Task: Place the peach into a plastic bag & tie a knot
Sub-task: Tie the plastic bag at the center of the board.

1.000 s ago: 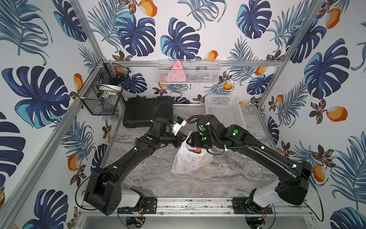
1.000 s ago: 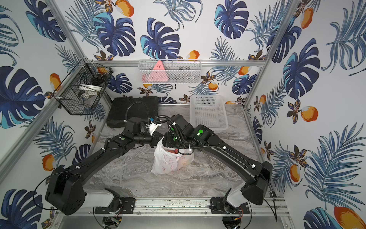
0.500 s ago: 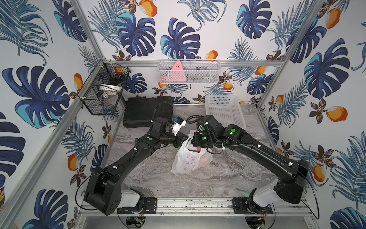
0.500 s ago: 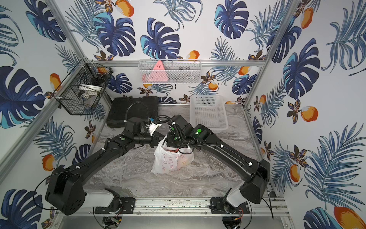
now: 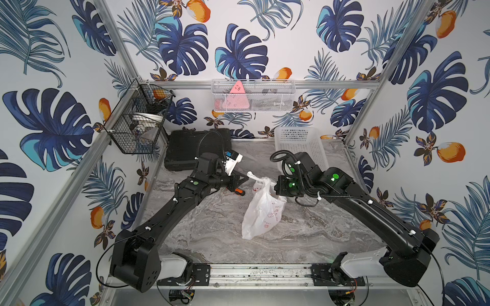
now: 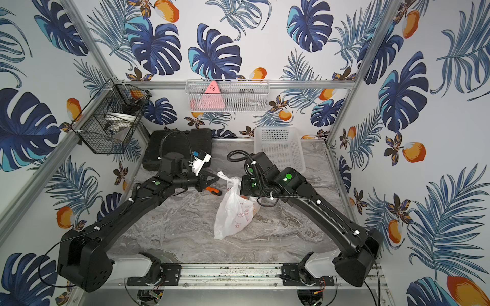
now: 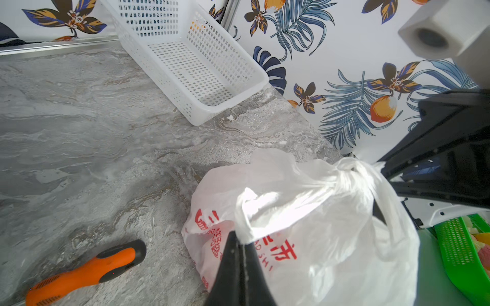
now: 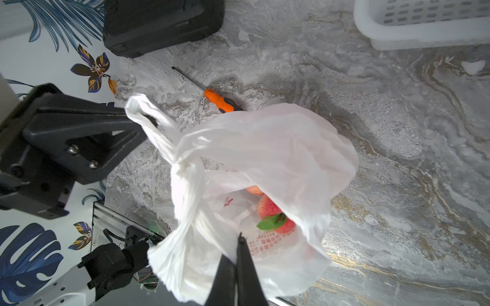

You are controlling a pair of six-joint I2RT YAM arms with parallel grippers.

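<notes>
The knot is loose and my left gripper pinches just its bag handle's end, so I will grip that handle nearer the knot (image 8: 166,137), then pull both handles apart.
The thin white plastic bag (image 5: 262,212) with red print hangs between both grippers in both top views, its bottom on the marble table (image 5: 212,233). The red peach (image 8: 273,209), with a green leaf, lies inside it. My left gripper (image 7: 240,238) is shut on one handle end (image 5: 252,175). My right gripper (image 8: 240,235) is shut on the other handle, at the bag's right side (image 5: 275,186). Between the two grips the handles cross in a gathered knot (image 7: 350,171), which also shows in the right wrist view (image 8: 185,167).
An orange-handled screwdriver (image 5: 238,191) lies on the table just below the left gripper. A white perforated basket (image 5: 299,148) stands at the back right and a black case (image 5: 185,148) at the back left. A wire basket (image 5: 138,124) hangs on the left wall.
The right gripper has closed on the bag's handle and drawn a little to the right. The bag's top is now stretched between the two grippers. The left gripper has drawn a little to the left.
</notes>
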